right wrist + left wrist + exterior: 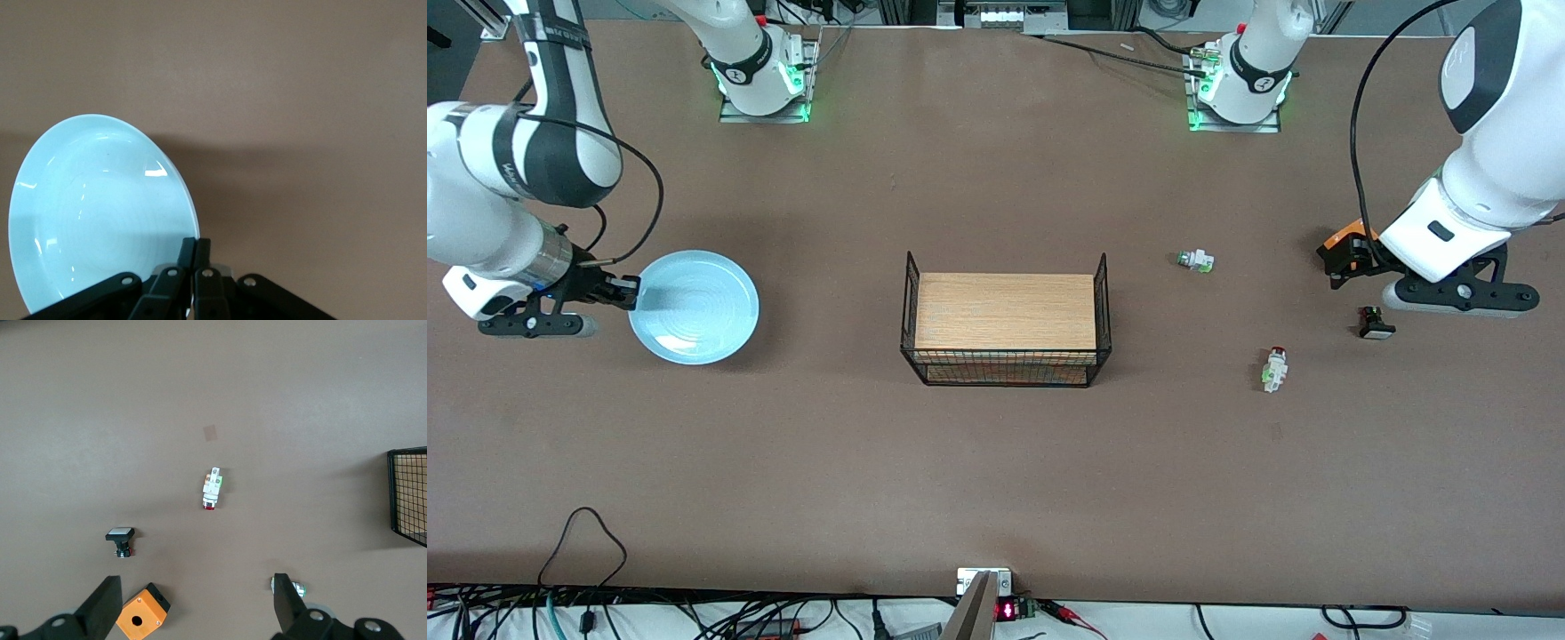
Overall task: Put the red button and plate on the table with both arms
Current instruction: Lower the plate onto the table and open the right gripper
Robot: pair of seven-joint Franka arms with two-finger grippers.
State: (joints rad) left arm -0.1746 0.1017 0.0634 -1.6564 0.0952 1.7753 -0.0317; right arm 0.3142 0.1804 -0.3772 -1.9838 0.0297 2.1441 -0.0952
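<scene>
Next, I need to lower my right gripper before opening it to leave the light-blue plate on the bare brown table [763, 370], beside the black wire rack.
The light-blue plate [694, 307] is held above the brown table [996, 462] toward the right arm's end. My right gripper [631, 292] is shut on its rim, as the right wrist view [197, 250] shows, with the plate [93, 213] spreading out from the fingers. The plate does not touch the table. The red button [1274, 369] lies on its side on the table toward the left arm's end; it also shows in the left wrist view [211, 488]. My left gripper [1336, 267] hangs open and empty [195, 607] above the table, away from the red button.
A wooden-topped black wire rack [1005, 320] stands mid-table; its edge shows in the left wrist view [408, 493]. An orange box [142, 612] sits under the left gripper. A black button with a white cap [1376, 323] and a white-and-green piece [1195, 260] lie nearby.
</scene>
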